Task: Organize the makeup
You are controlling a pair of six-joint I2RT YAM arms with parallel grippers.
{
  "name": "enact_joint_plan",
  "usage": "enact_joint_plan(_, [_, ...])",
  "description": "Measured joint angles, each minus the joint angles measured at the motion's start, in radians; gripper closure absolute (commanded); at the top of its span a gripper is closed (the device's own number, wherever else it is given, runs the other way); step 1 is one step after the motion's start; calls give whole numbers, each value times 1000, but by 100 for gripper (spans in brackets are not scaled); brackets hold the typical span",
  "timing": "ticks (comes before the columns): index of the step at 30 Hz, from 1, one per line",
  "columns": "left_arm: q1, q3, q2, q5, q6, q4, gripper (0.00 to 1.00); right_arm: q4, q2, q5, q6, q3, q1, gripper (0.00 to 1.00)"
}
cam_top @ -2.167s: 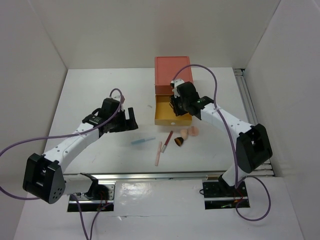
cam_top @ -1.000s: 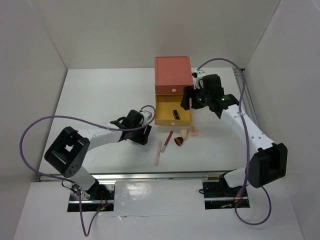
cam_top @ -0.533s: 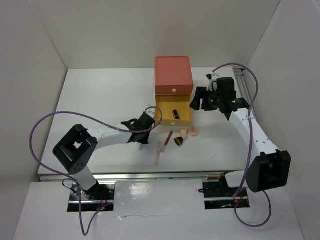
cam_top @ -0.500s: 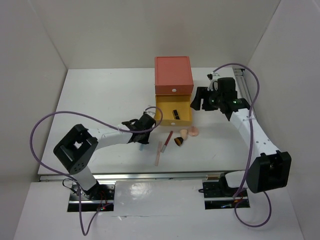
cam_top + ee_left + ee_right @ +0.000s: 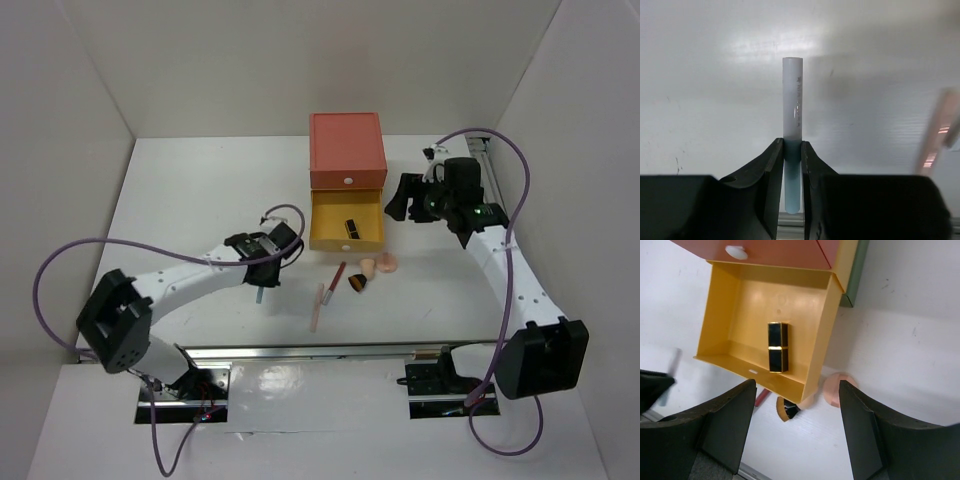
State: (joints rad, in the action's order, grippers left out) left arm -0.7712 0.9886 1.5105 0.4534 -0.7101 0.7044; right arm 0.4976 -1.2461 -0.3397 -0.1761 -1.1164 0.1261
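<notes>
Next, my left gripper lets go of the pale blue mascara in the open yellow drawer (image 5: pixel 364 227), next to the black lipstick.
My left gripper (image 5: pixel 266 264) (image 5: pixel 792 148) is shut on a pale blue mascara (image 5: pixel 792 100), which is held level above the white table; its tip (image 5: pixel 260 293) shows in front of the fingers. My right gripper (image 5: pixel 404 199) (image 5: pixel 796 385) hangs open and empty to the right of the open yellow drawer (image 5: pixel 345 244) (image 5: pixel 822 335). A black lipstick (image 5: pixel 350 228) (image 5: pixel 777 346) lies in that drawer. In front of the drawer lie two peach sponges (image 5: pixel 385 262) (image 5: pixel 835 388), a small brush (image 5: pixel 357 284) (image 5: pixel 786 409), a red pencil (image 5: pixel 339 274) and a pink pencil (image 5: pixel 318 306).
The coral top of the drawer box (image 5: pixel 346 150) stands behind the yellow drawer, and a green part (image 5: pixel 854 275) shows beneath it. White walls close in the table on three sides. A metal rail (image 5: pixel 300 352) runs along the near edge.
The left gripper has shut on the blue mascara and lifted it off the table, shifting a little left. The right arm has drawn back to the right of the drawer.
</notes>
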Motion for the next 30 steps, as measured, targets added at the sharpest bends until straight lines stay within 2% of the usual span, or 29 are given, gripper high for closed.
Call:
enact_joint_plan(3, [0, 105, -104, 20, 86, -10, 96, -7, 44, 32, -16, 39, -6, 21])
enact_joint_plan(8, [0, 259, -169, 4, 322, -190, 95, 14, 145, 123, -45, 80, -31, 9])
enact_joint_plan(16, [-19, 519, 143, -174, 653, -307, 96, 47, 257, 259, -93, 73, -58, 6])
enact_joint_plan(22, [-44, 590, 282, -253, 811, -335, 96, 66, 260, 275, -97, 75, -60, 6])
enact_joint_plan(24, [-45, 634, 327, -267, 842, -339, 93, 67, 260, 267, -97, 78, -60, 6])
enact_joint_plan(25, [-45, 661, 350, -270, 855, -341, 86, 67, 260, 261, -97, 79, -60, 6])
enact_joint_plan(27, [-45, 709, 395, -276, 872, -347, 57, 67, 260, 245, -96, 84, -60, 5])
enact_joint_plan(28, [-45, 724, 409, -276, 878, -347, 48, 67, 260, 239, -96, 86, -60, 4])
enact_joint_plan(29, [-45, 734, 420, -276, 885, -346, 35, 66, 260, 232, -95, 91, -60, 4])
enact_joint_plan(30, [-45, 737, 428, -277, 890, -348, 28, 66, 261, 227, -93, 96, -60, 3])
